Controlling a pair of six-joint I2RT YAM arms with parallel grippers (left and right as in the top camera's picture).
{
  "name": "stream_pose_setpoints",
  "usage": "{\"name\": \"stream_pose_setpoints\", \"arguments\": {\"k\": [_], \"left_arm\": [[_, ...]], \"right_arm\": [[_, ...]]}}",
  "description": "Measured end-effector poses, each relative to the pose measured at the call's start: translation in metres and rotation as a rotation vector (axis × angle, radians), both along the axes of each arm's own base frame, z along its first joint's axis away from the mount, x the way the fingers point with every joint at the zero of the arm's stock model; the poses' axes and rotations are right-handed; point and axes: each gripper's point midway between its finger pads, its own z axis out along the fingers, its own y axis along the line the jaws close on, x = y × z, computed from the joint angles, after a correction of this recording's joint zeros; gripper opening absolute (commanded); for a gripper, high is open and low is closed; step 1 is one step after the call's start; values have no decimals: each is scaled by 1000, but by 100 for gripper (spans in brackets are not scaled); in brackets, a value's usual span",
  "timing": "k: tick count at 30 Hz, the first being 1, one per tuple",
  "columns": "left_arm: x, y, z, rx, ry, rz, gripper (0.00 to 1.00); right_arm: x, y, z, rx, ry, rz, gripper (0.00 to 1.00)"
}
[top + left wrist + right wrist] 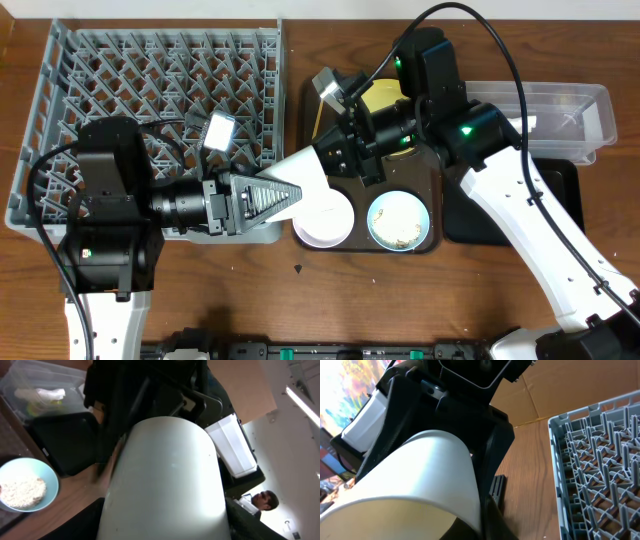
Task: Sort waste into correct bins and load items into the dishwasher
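Observation:
Next, my left gripper sets the small white cup free in the grey dish rack [192, 209], by the front edge of the rack.
A small white cup [305, 168] hangs above the table between both grippers. My left gripper [290, 192] is closed round its body, which fills the left wrist view [165, 475]. My right gripper [335, 155] grips its rim from the other end, and the right wrist view shows the cup's wall [420, 470]. On the brown serving tray [436, 200] stand a white bowl [322, 220], a light-blue bowl [398, 220] holding rice crumbs, and a pale-yellow plate [385, 98]. The grey dish rack [160, 90] is at the back left. A chopstick is partly in view on the left side of the tray.
A clear tub [560, 105] at the back right holds a crumpled white wrapper [45, 395] and a green sachet [37, 407]. A black tray [560, 200] lies in front of it. The rack's corner [600, 470] is close beside the cup.

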Motion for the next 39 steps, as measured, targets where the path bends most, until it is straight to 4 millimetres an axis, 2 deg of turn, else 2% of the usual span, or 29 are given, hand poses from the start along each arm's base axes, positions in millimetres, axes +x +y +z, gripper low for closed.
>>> {"name": "stream_pose_setpoints", "arguments": {"k": [1, 7, 10, 12, 14, 17, 21, 24, 28, 31, 36, 39], "left_arm": [[0, 0, 0, -1, 0, -2, 59], [9, 2, -6, 35, -10, 52, 59], [21, 7, -18, 97, 0, 136, 58], [28, 12, -31, 153, 29, 199, 59], [36, 21, -49, 233, 77, 282, 59], [48, 47, -85, 412, 163, 452, 59], [59, 100, -125, 694, 238, 707, 60], [66, 139, -141, 873, 260, 866, 60], [74, 180, -159, 1070, 303, 1010, 60], [83, 198, -178, 1181, 360, 1054, 60], [94, 210, -218, 1319, 474, 1009, 60], [97, 213, -239, 1375, 531, 970, 68]], "right_arm": [[2, 1, -1, -7, -5, -12, 35], [25, -3, -15, -94, 3, -147, 43], [53, -19, -32, -199, 33, -312, 45], [73, -37, -50, -298, 76, -442, 45], [84, -54, -68, -391, 126, -535, 46], [80, -69, -90, -512, 196, -587, 46], [66, -83, -114, -658, 246, -615, 45], [62, -85, -122, -709, 235, -624, 46], [54, -76, -127, -750, 185, -608, 46], [49, -70, -129, -766, 159, -596, 46], [44, -64, -131, -782, 138, -582, 46], [42, -62, -132, -788, 129, -578, 46]]}}
